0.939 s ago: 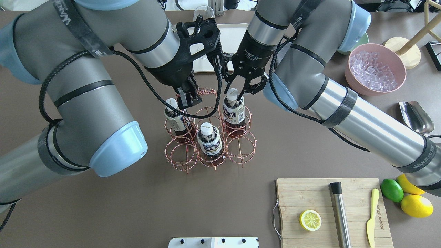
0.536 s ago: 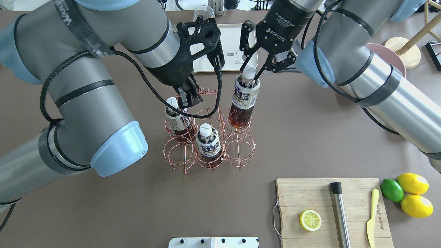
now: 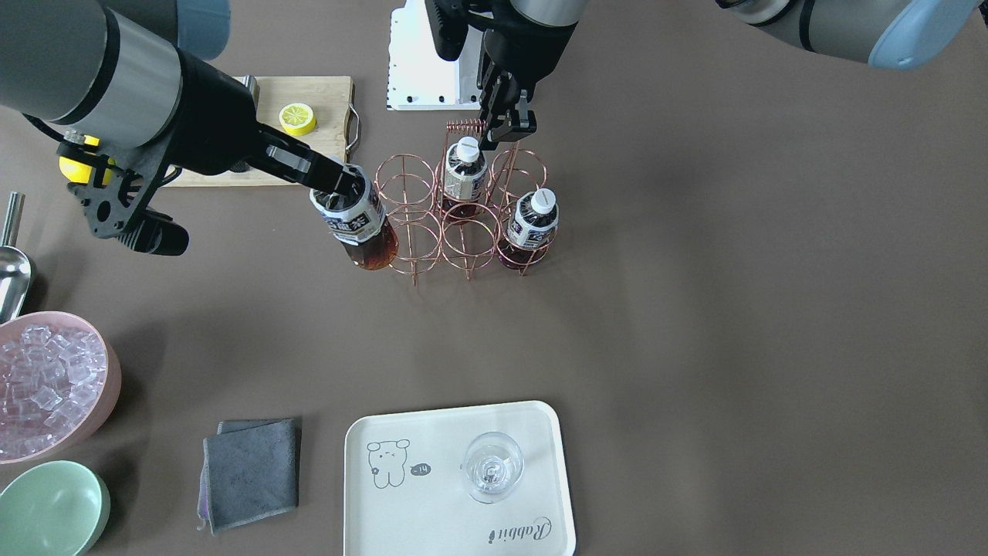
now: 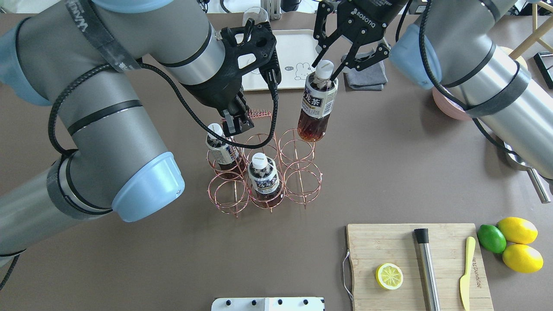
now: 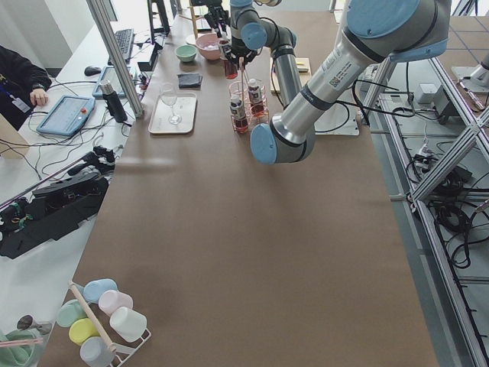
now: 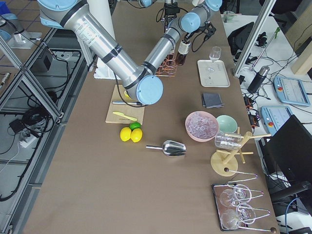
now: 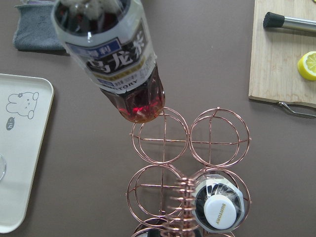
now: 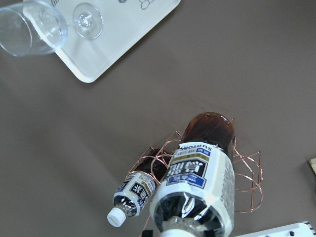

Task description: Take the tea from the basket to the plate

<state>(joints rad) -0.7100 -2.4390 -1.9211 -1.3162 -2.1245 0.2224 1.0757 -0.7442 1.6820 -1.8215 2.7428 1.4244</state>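
My right gripper has the tea bottle, tilted in the air between basket and plate. Next, I set it down with that gripper on the cream plate (image 3: 400,500) by the rabbit drawing, next to the stemmed glass.
My right gripper (image 4: 328,73) is shut on the neck of one tea bottle (image 4: 317,108) and holds it tilted in the air, clear of the basket (image 4: 300,181), between basket and plate (image 4: 293,47). The front view shows the same grip (image 3: 340,185) and bottle (image 3: 359,228). Two more tea bottles (image 4: 222,149) (image 4: 264,178) stand in the basket's ring cells. My left gripper (image 4: 236,123) is shut on the basket's coil handle (image 4: 259,115). The cream plate (image 3: 432,432) carries a stemmed glass (image 3: 492,466).
A grey cloth (image 3: 248,471) lies beside the plate. A pink bowl of ice (image 3: 54,382) and a green bowl (image 3: 50,506) are near it. A wooden cutting board (image 4: 389,242) holds a lemon half, a muddler and a knife; lemons and a lime (image 4: 491,238) lie beside it.
My right gripper has lifted the tea bottle up out of the basket's back right cell and carried it toward the plate. The left gripper has stayed on the handle.
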